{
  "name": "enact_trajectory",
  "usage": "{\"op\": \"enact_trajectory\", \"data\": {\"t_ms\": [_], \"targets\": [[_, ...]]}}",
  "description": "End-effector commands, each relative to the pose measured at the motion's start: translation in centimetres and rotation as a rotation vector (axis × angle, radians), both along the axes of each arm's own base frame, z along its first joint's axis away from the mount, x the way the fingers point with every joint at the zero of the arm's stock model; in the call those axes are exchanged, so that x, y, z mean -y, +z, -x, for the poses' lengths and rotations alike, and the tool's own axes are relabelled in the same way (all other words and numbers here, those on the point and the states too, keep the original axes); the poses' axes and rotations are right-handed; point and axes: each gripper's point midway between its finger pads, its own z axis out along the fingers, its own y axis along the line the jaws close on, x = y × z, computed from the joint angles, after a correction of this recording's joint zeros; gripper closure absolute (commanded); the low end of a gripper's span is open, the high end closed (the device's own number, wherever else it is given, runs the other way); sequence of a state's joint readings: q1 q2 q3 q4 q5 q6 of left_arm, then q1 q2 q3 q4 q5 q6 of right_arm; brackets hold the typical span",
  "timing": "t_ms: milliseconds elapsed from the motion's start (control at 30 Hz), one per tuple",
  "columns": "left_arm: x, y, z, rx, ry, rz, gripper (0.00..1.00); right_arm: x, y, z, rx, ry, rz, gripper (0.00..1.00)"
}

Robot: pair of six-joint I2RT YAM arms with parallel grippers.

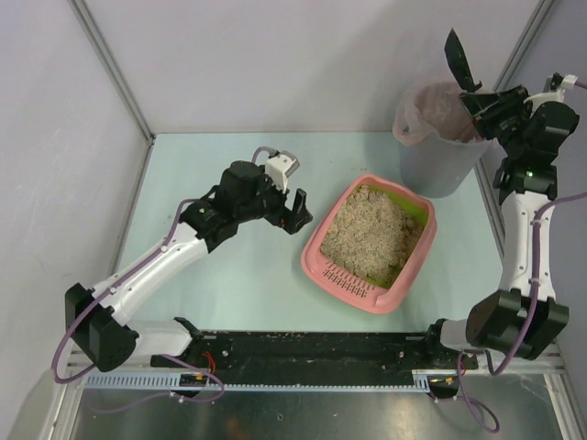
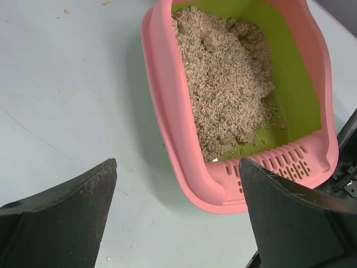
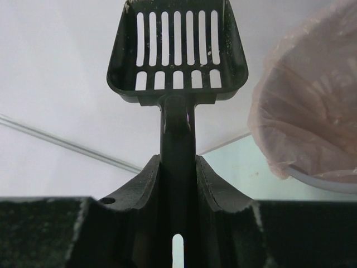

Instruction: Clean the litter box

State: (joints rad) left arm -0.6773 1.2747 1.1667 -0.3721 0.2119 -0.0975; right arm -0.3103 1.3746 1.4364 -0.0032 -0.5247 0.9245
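Note:
I will use my right gripper to set the black scoop down on the middle of the beige litter point(image 1: 363, 235), with its handle toward the slotted rim.
The pink litter box point(image 1: 316, 255) with yellow-green lining and beige litter point(image 1: 369, 233) sits mid-table, its slotted rim toward the arms. It also shows in the left wrist view point(image 2: 167, 111). My left gripper point(image 1: 295, 210) is open and empty, just left of the box; its fingers point(image 2: 72, 218) are over the table beside the box's left side. My right gripper point(image 1: 484, 103) is shut on the handle of a black slotted scoop point(image 1: 459, 60), held high over the grey bucket point(image 1: 440, 160) with its blade upward. In the right wrist view the scoop point(image 3: 177, 50) looks empty.
The grey bucket lined with a pinkish bag point(image 3: 312, 106) stands at the back right, beside the box's far corner. White walls with metal corner posts close the back and sides. A black rail point(image 1: 312, 348) runs along the near edge.

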Motion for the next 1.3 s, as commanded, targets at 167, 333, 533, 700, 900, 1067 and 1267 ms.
{"op": "enact_trajectory", "data": {"t_ms": [167, 333, 533, 700, 900, 1067, 1267], "targets": [[-0.2, 3.1, -0.7, 0.053, 0.018, 0.098, 0.04, -3.0, 3.9, 5.8, 0.028, -0.149, 0.429, 1.00], [0.3, 1.7, -0.8, 0.013, 0.003, 0.099, 0.05, -6.0, 1.9, 9.0, -0.076, -0.104, 0.559, 1.00], [0.1, 0.0, -1.0, -0.008, 0.007, 0.079, 0.06, -8.9, -4.1, 12.8, -0.262, -0.052, 0.657, 1.00], [-0.3, -0.1, -1.1, -0.007, 0.020, 0.087, 0.06, -9.5, -9.4, 15.2, -0.430, -0.084, 0.718, 1.00], [-1.5, 0.2, -1.6, 0.027, 0.075, 0.092, 0.05, -10.5, -14.4, 17.2, -0.588, -0.132, 0.744, 1.00], [-2.4, 0.7, -1.9, 0.055, 0.113, 0.097, 0.05, -12.1, -16.6, 17.6, -0.605, -0.151, 0.671, 1.00], [-2.7, 0.7, -2.0, 0.054, 0.128, 0.101, 0.05, -15.0, -19.7, 17.9, -0.648, -0.146, 0.638, 1.00]]}}
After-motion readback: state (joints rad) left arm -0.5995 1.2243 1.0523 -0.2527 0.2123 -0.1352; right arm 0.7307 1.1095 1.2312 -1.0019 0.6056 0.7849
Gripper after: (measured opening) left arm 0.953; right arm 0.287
